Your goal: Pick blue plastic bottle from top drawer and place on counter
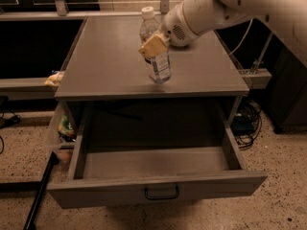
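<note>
The robot's gripper will set the blue plastic bottle down upright near the counter's front edge [155, 85], above the open drawer.
The plastic bottle [157, 56], clear with a white cap and a white-and-blue label, is held tilted over the counter [110, 61], its base low above the counter's middle front. My gripper [154, 44] comes in from the upper right on a white arm and is shut on the bottle's middle, a tan finger pad [152, 46] showing across it. The top drawer [153, 171] stands pulled out below the counter, its inside bare, with the dark handle [161, 192] on the front panel.
A black pole [41, 190] leans on the floor at the drawer's left. Small items sit on a side shelf [64, 127] left of the cabinet. Cables [247, 121] lie on the floor at the right. A rail runs behind the counter.
</note>
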Available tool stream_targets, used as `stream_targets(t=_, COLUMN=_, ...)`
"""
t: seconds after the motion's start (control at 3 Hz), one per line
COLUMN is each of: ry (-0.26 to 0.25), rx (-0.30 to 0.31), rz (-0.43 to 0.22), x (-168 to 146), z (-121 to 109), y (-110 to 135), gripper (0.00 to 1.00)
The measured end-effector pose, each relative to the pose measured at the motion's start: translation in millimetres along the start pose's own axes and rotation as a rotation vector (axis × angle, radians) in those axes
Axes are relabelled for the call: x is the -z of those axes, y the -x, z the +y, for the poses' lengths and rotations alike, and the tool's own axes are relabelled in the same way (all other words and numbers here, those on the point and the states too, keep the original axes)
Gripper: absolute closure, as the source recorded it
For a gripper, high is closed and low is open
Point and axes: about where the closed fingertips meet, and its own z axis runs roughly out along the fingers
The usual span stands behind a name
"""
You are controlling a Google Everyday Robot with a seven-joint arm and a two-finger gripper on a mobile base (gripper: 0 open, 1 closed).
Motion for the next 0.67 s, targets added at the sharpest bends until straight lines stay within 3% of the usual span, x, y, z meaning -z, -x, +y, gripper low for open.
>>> stream_targets(t=0.67, ry=-0.022, rx=-0.09, rz=-0.145, x=-24, z=-20, y=-16, gripper=1.0)
